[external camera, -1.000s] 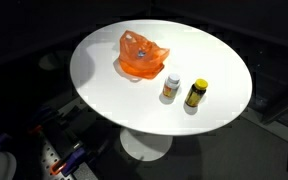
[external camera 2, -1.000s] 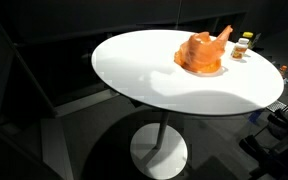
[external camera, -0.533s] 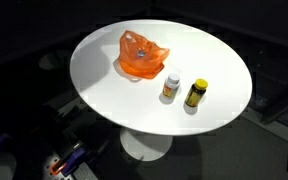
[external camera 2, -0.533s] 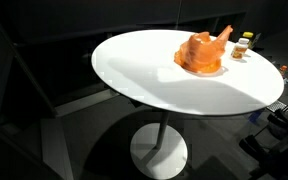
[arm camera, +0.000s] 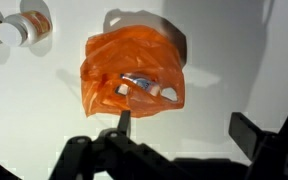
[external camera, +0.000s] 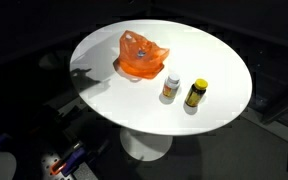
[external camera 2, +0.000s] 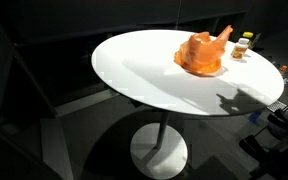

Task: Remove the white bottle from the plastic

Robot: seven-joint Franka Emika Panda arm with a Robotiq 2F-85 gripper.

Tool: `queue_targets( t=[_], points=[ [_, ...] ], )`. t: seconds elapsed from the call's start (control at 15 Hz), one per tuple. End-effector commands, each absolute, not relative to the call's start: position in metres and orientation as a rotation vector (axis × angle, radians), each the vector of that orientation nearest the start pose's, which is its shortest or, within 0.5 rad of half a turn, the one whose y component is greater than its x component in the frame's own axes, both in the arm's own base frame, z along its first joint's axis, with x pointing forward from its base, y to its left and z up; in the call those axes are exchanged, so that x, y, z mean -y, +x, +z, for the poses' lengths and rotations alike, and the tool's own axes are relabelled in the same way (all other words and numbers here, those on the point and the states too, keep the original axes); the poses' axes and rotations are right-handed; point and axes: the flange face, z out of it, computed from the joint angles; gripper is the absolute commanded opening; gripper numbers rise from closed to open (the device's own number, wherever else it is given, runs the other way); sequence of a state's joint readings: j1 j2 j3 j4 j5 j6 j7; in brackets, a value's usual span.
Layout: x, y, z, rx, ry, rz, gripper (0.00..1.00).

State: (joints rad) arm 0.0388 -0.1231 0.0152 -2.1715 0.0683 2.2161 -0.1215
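Observation:
Next, my gripper closes on the upper end [external camera: 132,38] [arm camera: 169,93] of the white bottle, which pokes up next to the labelled item inside the orange plastic bag.
An orange plastic bag [external camera: 142,56] lies on the round white table [external camera: 214,60]; it shows in both exterior views [external camera 2: 201,53]. In the wrist view the bag [arm camera: 109,65] is open, and a white object with a grey part [arm camera: 141,86] lies inside it. My gripper [arm camera: 187,128] is open and empty above the table, high above the bag. Both fingers are high above the bag. The gripper itself does not show in the exterior views; only its shadow falls on the table.
Two small bottles stand on the table beside the bag: a white-capped one [external camera: 171,86] and a dark yellow-capped one [external camera: 195,94]. Both appear at the top left of the wrist view [arm camera: 29,27]. The table edge [external camera 2: 184,112] drops to a dark floor.
A dark shadow of the arm has appeared on the table's edge in both exterior views. The bag and the bottles have not moved.

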Motion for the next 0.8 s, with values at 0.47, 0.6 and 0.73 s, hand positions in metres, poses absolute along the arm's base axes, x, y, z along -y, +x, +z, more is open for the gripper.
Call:
queue_targets(
  t=[0.47,0.6,0.73],
  points=[
    [-0.031,0.532,0.447,0.131,-3.053,-0.273,1.00],
    [-0.027,0.536,0.438,0.126,-3.049,-0.251,1.00],
    [-0.023,0.541,0.426,0.109,-3.054,-0.242,1.00]
  ],
)
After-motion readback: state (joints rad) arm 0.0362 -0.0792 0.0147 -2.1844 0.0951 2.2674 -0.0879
